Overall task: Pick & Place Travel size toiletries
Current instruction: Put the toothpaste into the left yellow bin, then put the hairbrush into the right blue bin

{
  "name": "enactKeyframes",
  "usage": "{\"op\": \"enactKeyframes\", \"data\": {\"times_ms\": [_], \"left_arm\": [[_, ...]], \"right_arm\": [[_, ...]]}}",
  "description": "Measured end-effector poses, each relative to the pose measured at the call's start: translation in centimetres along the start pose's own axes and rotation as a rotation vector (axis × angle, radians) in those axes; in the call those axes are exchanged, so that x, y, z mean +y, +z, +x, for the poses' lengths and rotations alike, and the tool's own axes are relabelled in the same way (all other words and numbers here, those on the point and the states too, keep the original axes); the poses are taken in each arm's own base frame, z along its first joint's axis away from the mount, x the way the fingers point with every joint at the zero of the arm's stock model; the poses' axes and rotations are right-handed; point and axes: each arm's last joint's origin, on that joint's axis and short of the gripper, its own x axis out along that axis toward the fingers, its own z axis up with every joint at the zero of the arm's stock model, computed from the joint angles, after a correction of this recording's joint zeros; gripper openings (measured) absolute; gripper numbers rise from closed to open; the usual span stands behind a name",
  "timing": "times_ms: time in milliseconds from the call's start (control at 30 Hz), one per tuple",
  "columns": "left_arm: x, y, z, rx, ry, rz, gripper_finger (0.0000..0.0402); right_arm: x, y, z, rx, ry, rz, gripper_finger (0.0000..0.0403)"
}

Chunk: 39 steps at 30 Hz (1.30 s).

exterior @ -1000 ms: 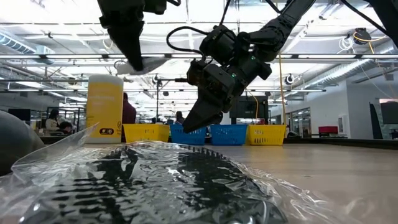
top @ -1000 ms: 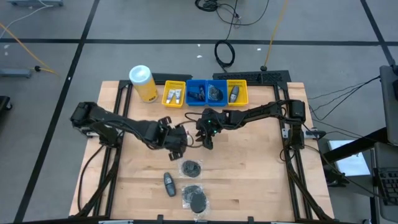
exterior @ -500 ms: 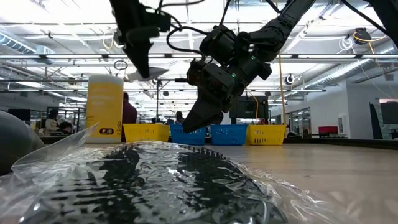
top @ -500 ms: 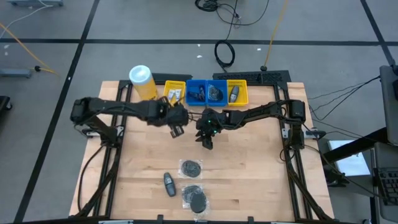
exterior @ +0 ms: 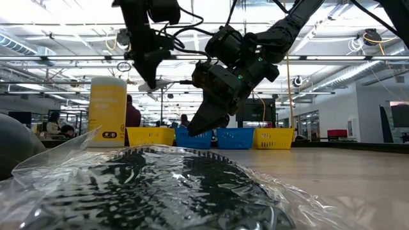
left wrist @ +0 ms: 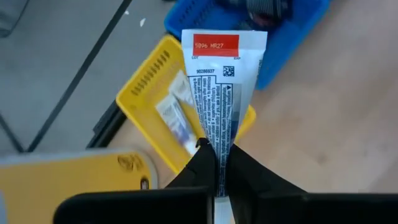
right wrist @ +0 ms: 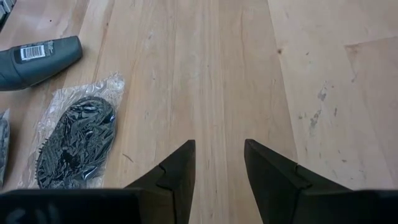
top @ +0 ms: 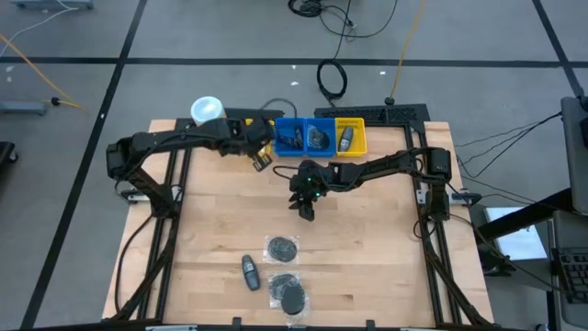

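I should release the white tube from my left gripper onto the tubes inside the yellow bin (top: 256, 142) (left wrist: 176, 104) beside the yellow canister.
My left gripper (top: 261, 158) is shut on a white tube (left wrist: 221, 93) with a red band, high over the left yellow bin (left wrist: 146, 93), which has two other tubes (left wrist: 174, 118) in it. In the low view this gripper (exterior: 151, 82) hangs well above the table. My right gripper (top: 306, 208) hovers open over bare wood at mid-table and touches nothing (right wrist: 217, 149). Two black puffs in clear wrap (top: 282, 246) (top: 288, 292) and a dark grey bottle (top: 249, 271) lie flat near the near edge. My left gripper pinches the tube's body (left wrist: 219, 140) between its two fingers (left wrist: 204, 165), which lie along the tube. The flat crimped end with the red band (left wrist: 216, 45) points away from the fingers. The tube is lifted clear above the yellow bin's near wall.
A row of bins stands at the far edge: yellow, two blue (top: 294, 136) (top: 320, 136), yellow (top: 350, 136), each with items. A tall yellow canister with a white lid (top: 208, 110) stands left of them. Bare wood lies between the bins and the puffs.
My left gripper has carried the tube from mid-table toward the far edge, to above the left yellow bin, staying shut on it. The right arm has kept still.
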Motion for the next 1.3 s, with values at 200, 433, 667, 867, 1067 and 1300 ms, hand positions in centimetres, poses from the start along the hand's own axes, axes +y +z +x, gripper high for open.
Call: {"op": "enactKeyframes", "data": {"times_ms": [200, 433, 667, 867, 1067, 1300], "left_arm": [[2.5, 1.4, 1.6, -0.057, 0.008, -0.066, 0.0011], [4.6, 2.1, 4.2, -0.038, -0.012, -0.146, 0.0017], [5.6, 2.1, 8.1, 0.046, 0.011, -0.170, 0.0017], [5.7, 1.9, 10.1, 0.094, 0.010, -0.176, 0.0004], [5.8, 1.9, 10.3, 0.094, 0.013, -0.183, 0.0037], [5.9, 2.0, 10.3, 0.088, 0.023, -0.189, 0.0105]], "right_arm": [[0.0, 0.0, 0.0, 0.000, 0.000, 0.000, 0.0130], [0.0, 0.0, 0.0, 0.000, 0.000, 0.000, 0.0130], [0.0, 0.0, 0.0, -0.001, 0.000, -0.001, 0.0130], [0.0, 0.0, 0.0, -0.001, 0.000, 0.000, 0.0130], [0.0, 0.0, 0.0, -0.001, 0.000, -0.001, 0.0130], [0.0, 0.0, 0.0, -0.002, 0.000, -0.001, 0.0130]]}}
